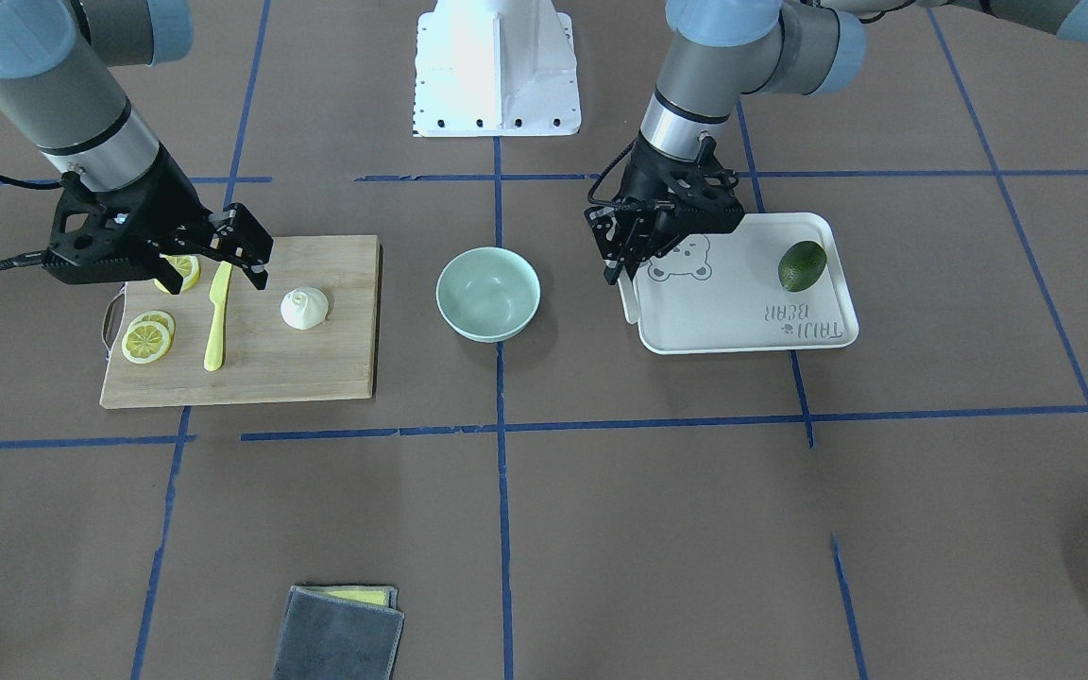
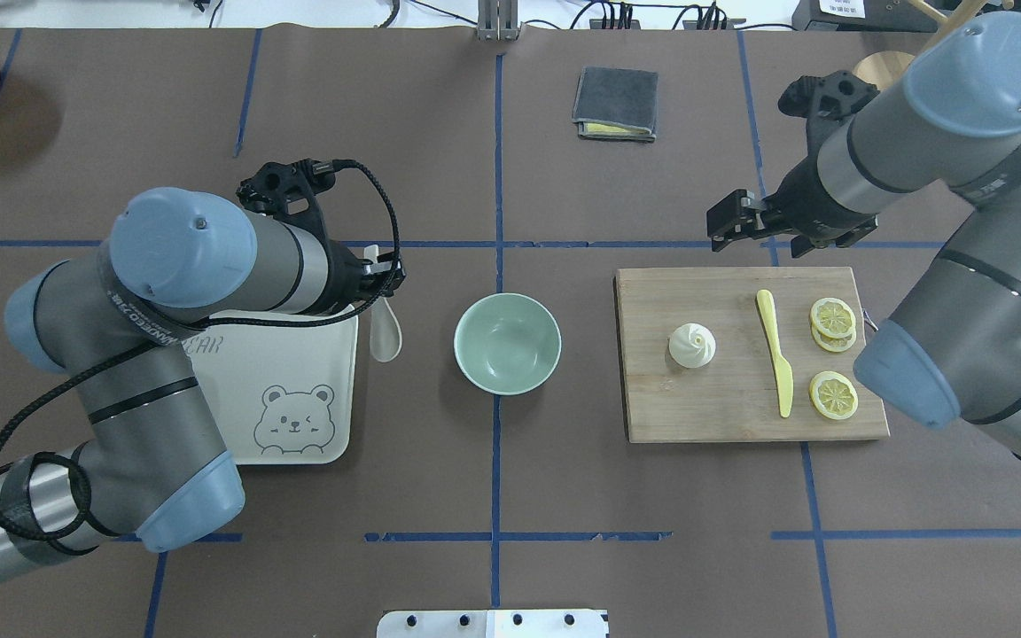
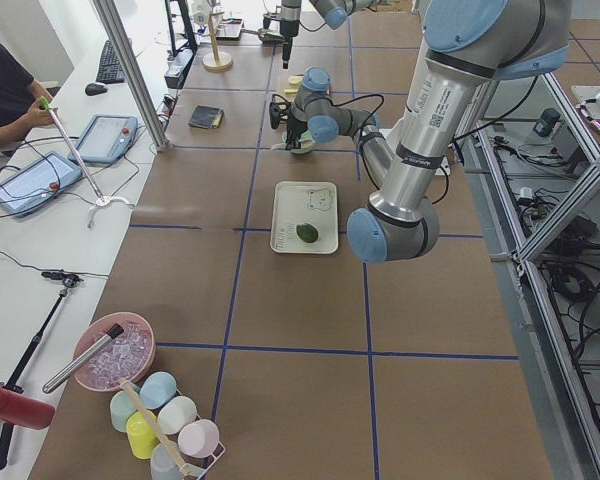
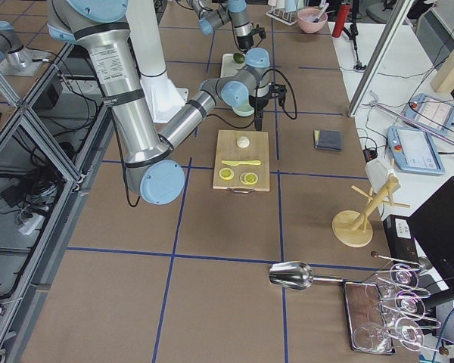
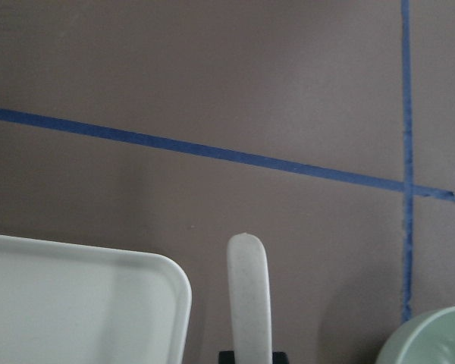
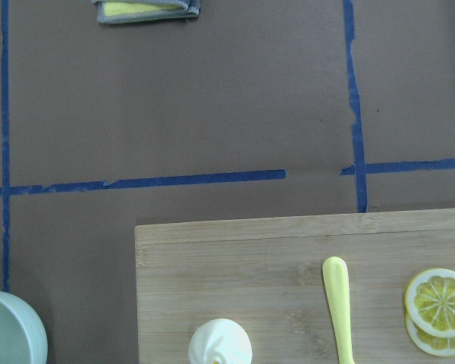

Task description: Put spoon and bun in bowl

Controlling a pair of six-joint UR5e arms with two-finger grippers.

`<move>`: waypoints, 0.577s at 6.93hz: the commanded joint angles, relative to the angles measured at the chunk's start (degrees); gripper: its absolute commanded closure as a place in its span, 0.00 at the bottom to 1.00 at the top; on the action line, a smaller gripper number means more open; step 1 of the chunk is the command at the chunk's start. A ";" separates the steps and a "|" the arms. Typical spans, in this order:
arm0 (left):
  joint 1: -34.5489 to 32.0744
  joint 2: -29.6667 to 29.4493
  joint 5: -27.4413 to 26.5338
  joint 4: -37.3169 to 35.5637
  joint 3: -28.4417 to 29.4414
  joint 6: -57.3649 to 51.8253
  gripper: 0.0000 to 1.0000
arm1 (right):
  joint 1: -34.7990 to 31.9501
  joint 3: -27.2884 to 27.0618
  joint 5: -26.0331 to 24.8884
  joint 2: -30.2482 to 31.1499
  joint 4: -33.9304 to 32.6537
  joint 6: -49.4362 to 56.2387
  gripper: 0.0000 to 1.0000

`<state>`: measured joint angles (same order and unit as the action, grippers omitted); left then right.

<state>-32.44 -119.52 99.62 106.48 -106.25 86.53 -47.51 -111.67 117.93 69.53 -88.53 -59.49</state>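
Note:
I should next bring my right gripper over to the middle of the white pleated bun (image 1: pixel 304 306) (image 6: pixel 221 346) on the wooden cutting board and close it there.
The pale mint-green bowl (image 1: pixel 487 293) stands at the table's middle and also shows in the overhead view (image 2: pixel 507 343). The white pleated bun (image 1: pixel 304 308) lies on a wooden cutting board (image 1: pixel 317 368). My left gripper (image 2: pixel 378 282) is shut on the handle of the off-white spoon (image 2: pixel 385 330), between the bear-print tray and the bowl. The handle points forward in the left wrist view (image 5: pixel 249 296). My right gripper (image 2: pixel 763 235) is open and empty, above the board's far edge, apart from the bun (image 2: pixel 692 346).
On the board lie a yellow plastic knife (image 1: pixel 216 316) and lemon slices (image 1: pixel 147 338). The white bear-print tray (image 1: pixel 742 316) holds a green avocado (image 1: pixel 802 265). A folded grey cloth (image 1: pixel 338 633) lies at the table's near side. The robot base (image 1: pixel 497 66) stands behind the bowl.

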 commanded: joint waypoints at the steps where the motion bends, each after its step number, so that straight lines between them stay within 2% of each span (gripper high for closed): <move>1: 0.45 -5.09 -0.39 6.70 6.12 9.51 1.00 | 6.60 5.65 -6.98 -0.80 8.93 -6.82 0.00; 3: 0.89 -8.61 -1.70 10.39 12.61 12.69 1.00 | 10.84 7.86 -10.87 -0.71 9.78 -8.44 0.00; 4: 2.19 -8.97 -5.01 12.67 13.95 13.31 1.00 | 11.56 8.74 -10.97 -0.71 9.78 -8.53 0.00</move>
<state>-31.38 -127.40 97.58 116.42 -94.92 98.72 -37.48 -104.23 107.89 68.81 -79.13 -67.34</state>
